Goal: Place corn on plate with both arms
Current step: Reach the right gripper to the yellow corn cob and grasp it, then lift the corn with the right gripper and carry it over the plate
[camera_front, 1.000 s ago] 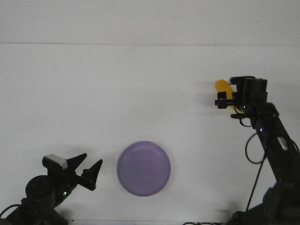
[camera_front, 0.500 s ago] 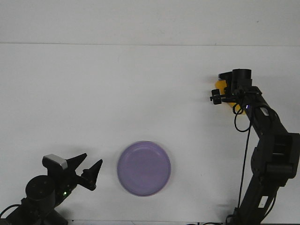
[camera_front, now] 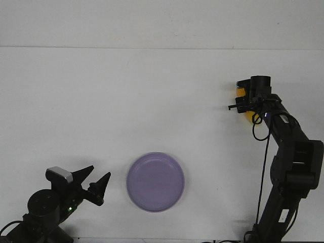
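The robot's right gripper will release the corn across the middle of the lavender plate [camera_front: 155, 180].
The lavender plate [camera_front: 155, 181] lies low in the middle of the front view, with nothing on it. The corn [camera_front: 241, 92] lies at the right side of the table. Only small yellow-orange patches of it show beside and under the right arm's wrist. My right gripper [camera_front: 246, 104] points down onto the corn, and one of its fingers sticks out to the left of the wrist block. My left gripper [camera_front: 96, 181] is open and empty at the lower left, a short way left of the plate.
The white table [camera_front: 126, 101] reaches back to a pale wall. The right arm's cable [camera_front: 263, 167] hangs down beside its black links at the right edge.
The right arm has stretched out and dropped down over the corn, so its wrist now covers most of the cob. The left arm and the plate have not moved.
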### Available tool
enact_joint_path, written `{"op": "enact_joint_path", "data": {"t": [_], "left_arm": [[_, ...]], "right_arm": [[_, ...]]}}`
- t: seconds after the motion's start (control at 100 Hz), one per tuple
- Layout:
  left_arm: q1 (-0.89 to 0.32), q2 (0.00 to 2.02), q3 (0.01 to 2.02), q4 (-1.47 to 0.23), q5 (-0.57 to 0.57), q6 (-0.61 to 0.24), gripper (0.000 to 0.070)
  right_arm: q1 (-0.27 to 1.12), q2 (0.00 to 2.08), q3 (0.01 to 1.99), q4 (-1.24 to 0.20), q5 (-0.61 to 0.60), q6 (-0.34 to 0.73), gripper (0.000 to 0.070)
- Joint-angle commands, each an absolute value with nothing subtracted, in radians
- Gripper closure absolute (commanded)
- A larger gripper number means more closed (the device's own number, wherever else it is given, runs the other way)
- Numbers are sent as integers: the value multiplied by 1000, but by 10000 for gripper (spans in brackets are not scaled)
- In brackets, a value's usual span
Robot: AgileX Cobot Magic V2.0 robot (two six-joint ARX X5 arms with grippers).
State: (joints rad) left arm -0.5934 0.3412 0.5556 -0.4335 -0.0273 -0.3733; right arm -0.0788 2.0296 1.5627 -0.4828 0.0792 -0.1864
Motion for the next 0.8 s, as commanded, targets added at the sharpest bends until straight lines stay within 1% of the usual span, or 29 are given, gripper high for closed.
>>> {"op": "enact_joint_path", "data": {"t": [0.0, 0.1, 0.17, 0.24, 0.33, 0.43, 0.52, 0.58, 0.67, 0.79], "left_arm": [[-599, 345, 564, -427, -30, -372, 239], [-599, 345, 564, -428, -30, -371, 239], [-599, 345, 564, -427, -30, -369, 239], [-599, 345, 564, -427, -30, -367, 239], [-599, 345, 564, -428, -30, -367, 239], [-599, 345, 564, -431, -30, -366, 239], [-599, 345, 564, -434, -30, -366, 239], [-599, 345, 564, -434, -30, -366, 239], [-599, 345, 564, -434, -30, -366, 239], [-599, 345, 564, -434, -30, -363, 239]], "right_arm": [[-80, 2040, 1588, -489, 83, -178, 527], [-80, 1986, 1588, -506, 64, -153, 526], [-79, 1930, 1588, -528, 17, -140, 526], [-75, 1858, 1588, -564, -18, -97, 526], [-55, 1750, 1588, -634, -74, -50, 525], [-9, 1626, 1587, -722, -117, -41, 525], [68, 1512, 1568, -780, -117, -18, 525], [131, 1435, 1535, -794, -119, 9, 525], [251, 1325, 1452, -784, -132, 52, 525], [463, 1213, 1303, -729, -107, 148, 525]]}}
